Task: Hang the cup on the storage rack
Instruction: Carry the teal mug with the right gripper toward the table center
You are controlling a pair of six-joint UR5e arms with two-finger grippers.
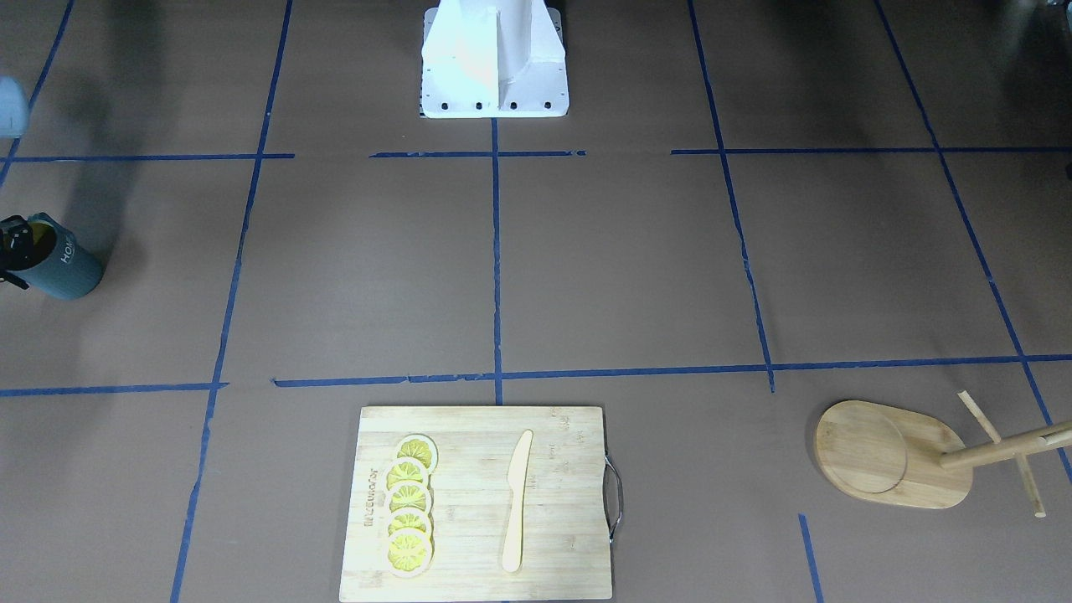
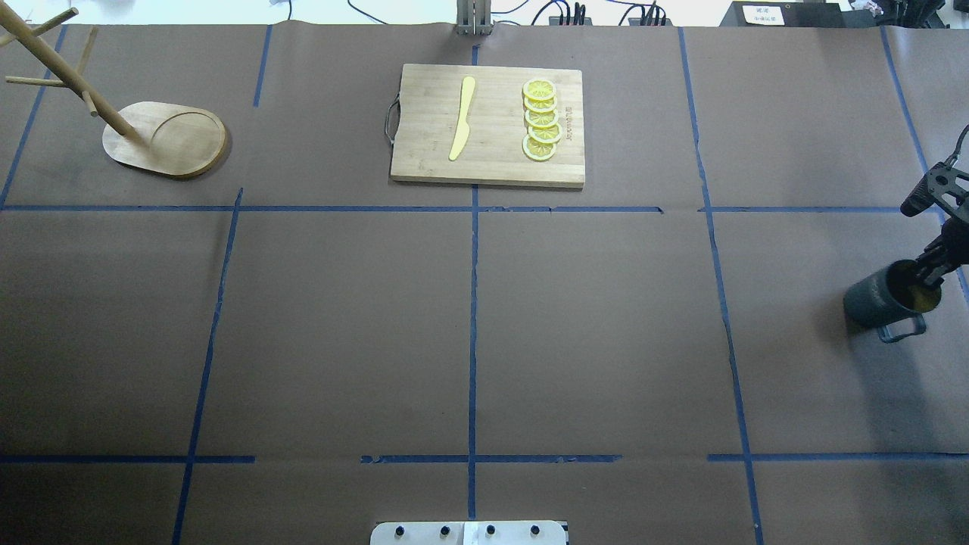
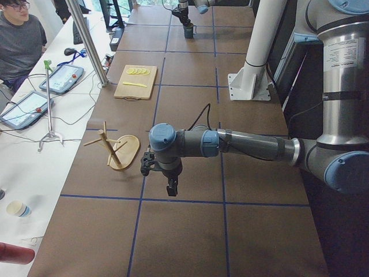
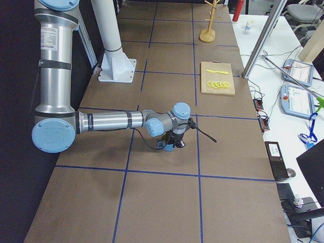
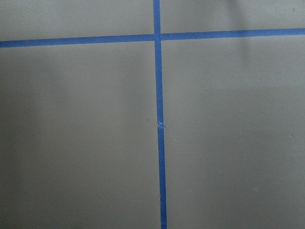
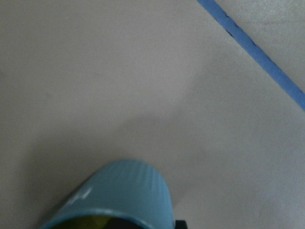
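My right gripper has the cup. It will release the cup on the blue tape line [image 1: 492, 270] between the white base and cutting board.
The dark blue-grey cup [image 2: 882, 299] with a yellow inside stands at the table's far right edge, its loop handle toward the robot; it also shows in the front view [image 1: 69, 266] and the right wrist view [image 6: 125, 191]. My right gripper [image 2: 928, 277] is shut on the cup's rim, one finger inside the mouth. The bamboo storage rack [image 2: 172, 141] stands at the far left back, pegs bare; it also shows in the front view [image 1: 888, 456]. My left gripper [image 3: 168, 183] shows only in the exterior left view, well above bare table near the rack; I cannot tell whether it is open.
A wooden cutting board [image 2: 492, 163] with a metal handle lies at the back centre, bearing a yellow knife [image 2: 462, 119] and several lemon slices [image 2: 540, 121]. Blue tape lines cross the brown table. The robot's white base [image 1: 494, 63] is at the near centre.
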